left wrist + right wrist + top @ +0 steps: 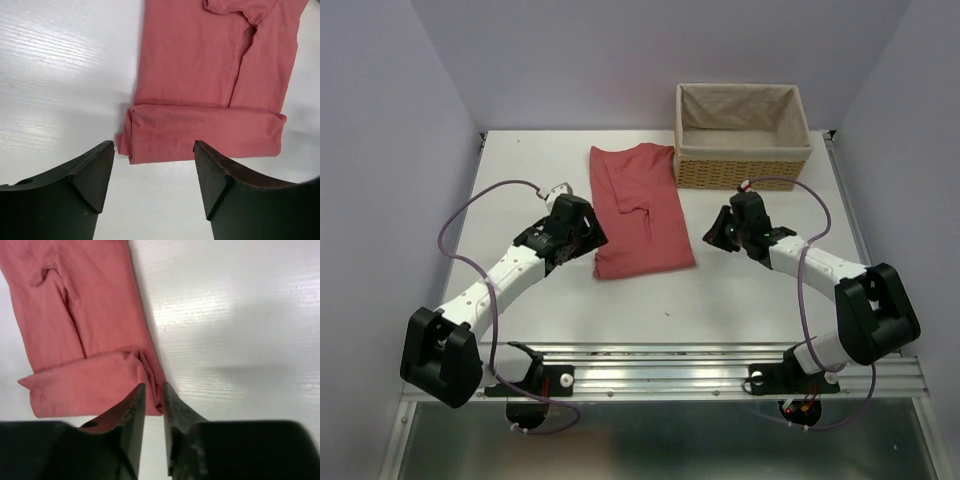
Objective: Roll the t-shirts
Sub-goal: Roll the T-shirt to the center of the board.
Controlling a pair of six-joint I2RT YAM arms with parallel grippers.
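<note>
The t-shirt's folded end slants to the metal rail, so next my left gripper pinches its corner (600,273) and, with my right gripper, pulls the t-shirt square.
A salmon-red t-shirt (640,215) lies folded into a long strip in the middle of the white table (520,170). Its near end is turned over into a short roll (205,132). My left gripper (592,232) hovers at the strip's near left corner. In the left wrist view this gripper (152,145) is open wide, with only bare table between the fingers and the roll just past their tips. My right gripper (717,238) is off the near right corner. In its wrist view the right gripper (154,385) shows a narrow gap, and the roll's right end (145,365) lies beyond it.
A wicker basket (745,165) with a beige cloth lining stands at the back right, close to the shirt's far end. Grey walls close in the table on three sides. A metal rail (700,350) runs along the near edge.
</note>
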